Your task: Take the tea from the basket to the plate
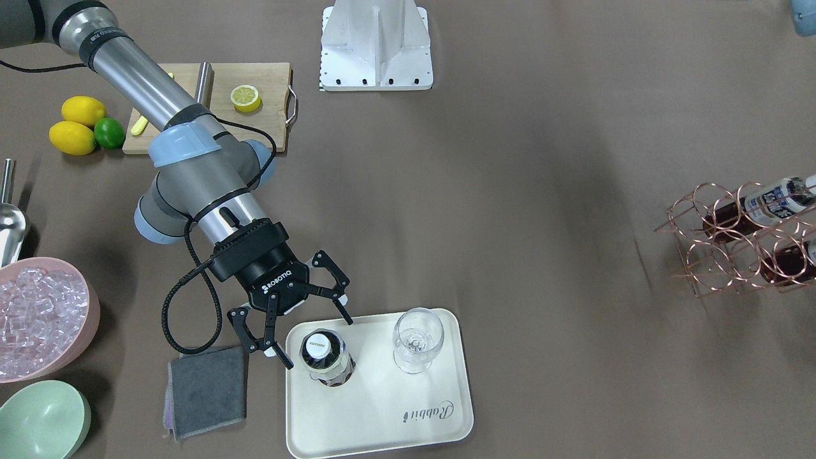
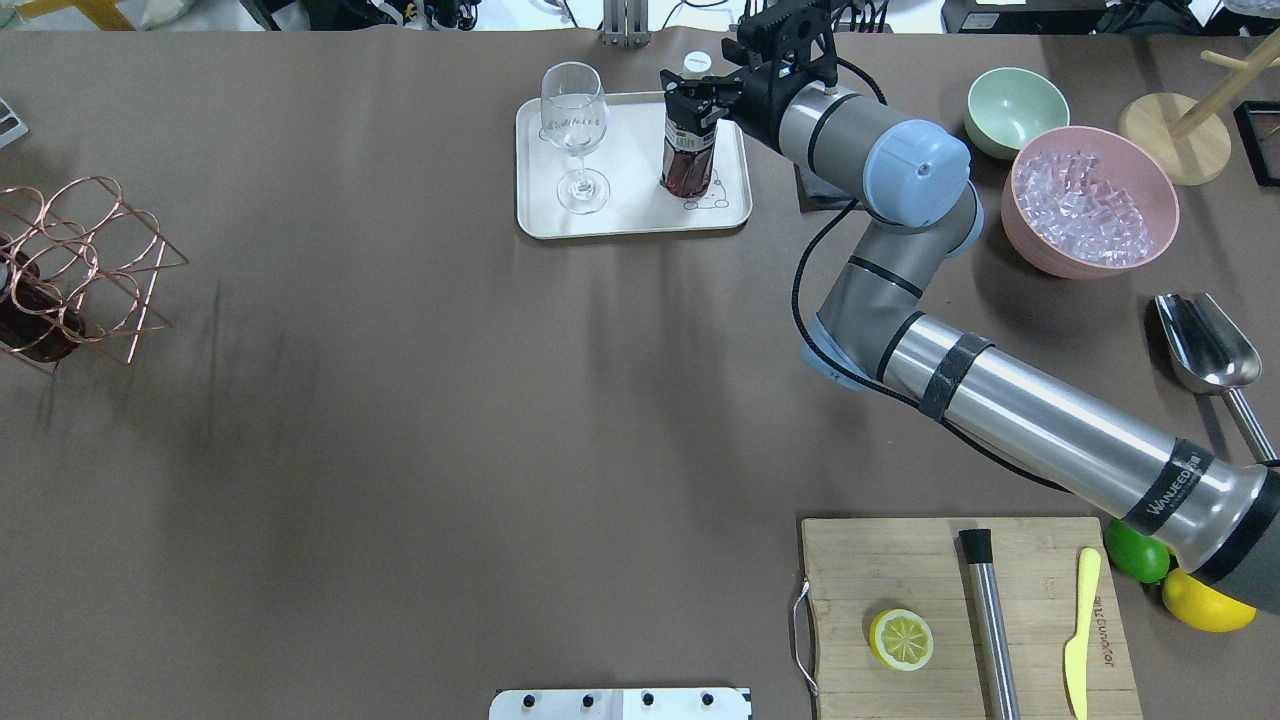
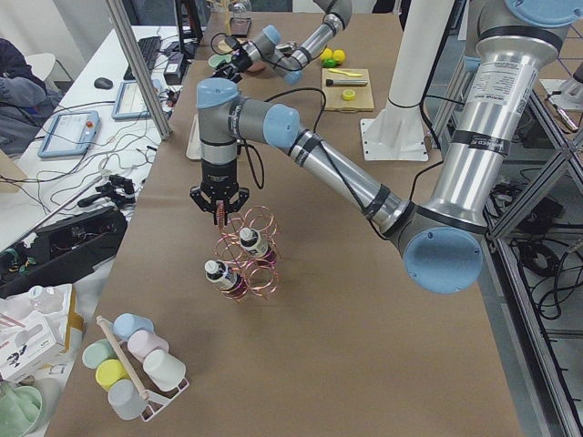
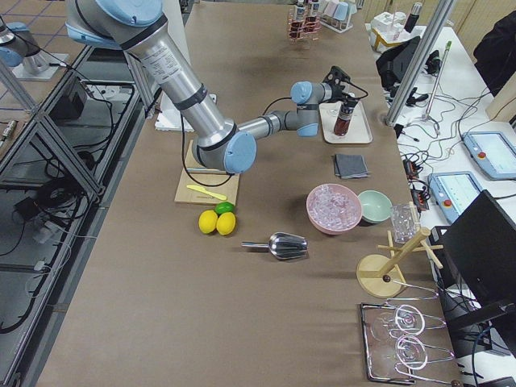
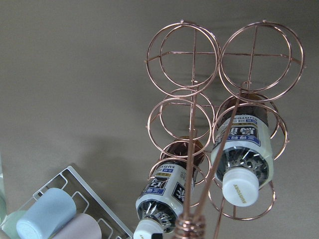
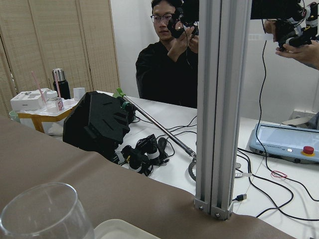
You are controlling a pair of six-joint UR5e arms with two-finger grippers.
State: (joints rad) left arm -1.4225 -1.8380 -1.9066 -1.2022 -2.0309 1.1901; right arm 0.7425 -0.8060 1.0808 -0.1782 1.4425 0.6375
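Observation:
Next, I let go of the copper wire basket with my left gripper on the bare table (image 5: pixel 209 134) near the cup rack, slightly closer to the plate.
One tea bottle (image 1: pixel 326 360) stands upright on the cream plate (image 1: pixel 382 414), next to a stemmed glass (image 1: pixel 417 341). My right gripper (image 1: pixel 317 343) is open, with one finger on each side of the bottle's top; it also shows in the overhead view (image 2: pixel 697 103) over the bottle (image 2: pixel 688 160) on the plate (image 2: pixel 630 215). The copper wire basket (image 5: pixel 184 107) holds two more tea bottles (image 5: pixel 242 149) (image 5: pixel 167 189), standing upright in its slots. My left gripper (image 3: pixel 219 205) holds the basket (image 3: pixel 260 218) by its handle.
A pink bowl of ice (image 1: pixel 38 319), a pale green bowl (image 1: pixel 41 421) and a grey cloth (image 1: pixel 207 389) lie beside the plate. A cutting board (image 1: pixel 268 83) with a lemon half, whole lemons and a metal scoop (image 2: pixel 1205 345) are on the right arm's side. A cup rack (image 3: pixel 132 364) stands near the basket.

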